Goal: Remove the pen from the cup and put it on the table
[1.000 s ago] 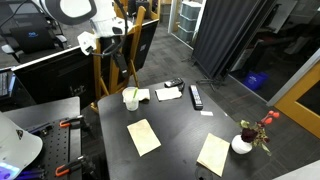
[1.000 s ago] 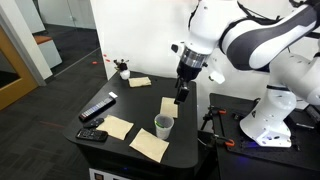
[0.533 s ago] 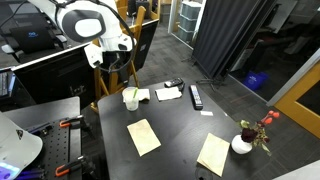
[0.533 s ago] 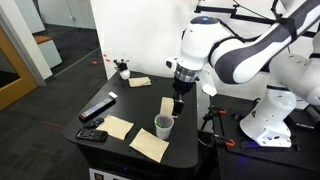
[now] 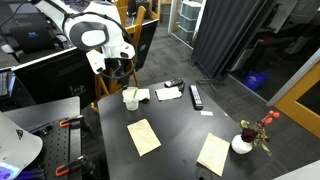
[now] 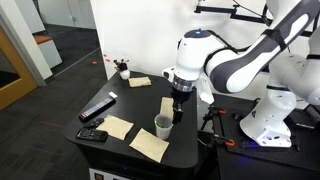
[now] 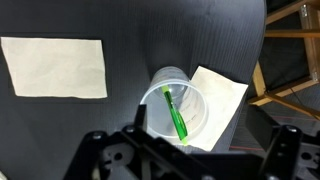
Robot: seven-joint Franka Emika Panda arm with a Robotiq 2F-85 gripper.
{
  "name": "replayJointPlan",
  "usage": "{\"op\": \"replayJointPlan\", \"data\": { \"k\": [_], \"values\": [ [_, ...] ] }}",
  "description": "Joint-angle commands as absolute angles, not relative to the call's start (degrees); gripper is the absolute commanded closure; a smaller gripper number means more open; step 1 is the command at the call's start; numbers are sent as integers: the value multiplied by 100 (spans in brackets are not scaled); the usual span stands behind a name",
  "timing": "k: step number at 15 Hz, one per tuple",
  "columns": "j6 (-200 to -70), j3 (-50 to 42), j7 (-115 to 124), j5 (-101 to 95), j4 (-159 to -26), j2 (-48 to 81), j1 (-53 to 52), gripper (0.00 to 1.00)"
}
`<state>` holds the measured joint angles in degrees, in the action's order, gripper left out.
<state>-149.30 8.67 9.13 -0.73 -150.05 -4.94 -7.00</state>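
The green pen leans against the white cup's rim. Next, my gripper closes on the upper end of the green pen (image 5: 136, 90) (image 7: 182, 136) there.
The small white translucent cup (image 5: 131, 98) stands near an edge of the black table (image 5: 180, 125), partly on a paper sheet; it also shows in an exterior view (image 6: 163, 126). In the wrist view I look down into the cup (image 7: 173, 105), where the green pen (image 7: 176, 112) leans inside. My gripper (image 7: 205, 140) is open and empty, just above and beside the cup. In both exterior views the gripper (image 5: 126, 80) (image 6: 179, 108) hangs close over the cup.
Several paper sheets (image 5: 143, 136) (image 5: 213, 153) (image 6: 118, 127) lie on the table. A black remote-like bar (image 5: 196, 96) (image 6: 97, 108) and a white vase with red flowers (image 5: 243, 143) stand further off. A wooden chair (image 7: 290, 50) is beyond the table edge.
The arm has swung down and brought the gripper lower, closer to the cup. The cup and pen have not moved.
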Motion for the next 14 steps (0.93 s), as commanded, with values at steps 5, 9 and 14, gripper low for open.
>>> {"op": "replayJointPlan", "data": {
  "k": [5,9,14],
  "values": [
    [-15056,781,543,38,-14961,-375,-712,0],
    [-15118,688,-579,534,-14870,-208,-759,0],
    [-15044,639,-1163,438,-14717,-7,-672,0]
  ]
}}
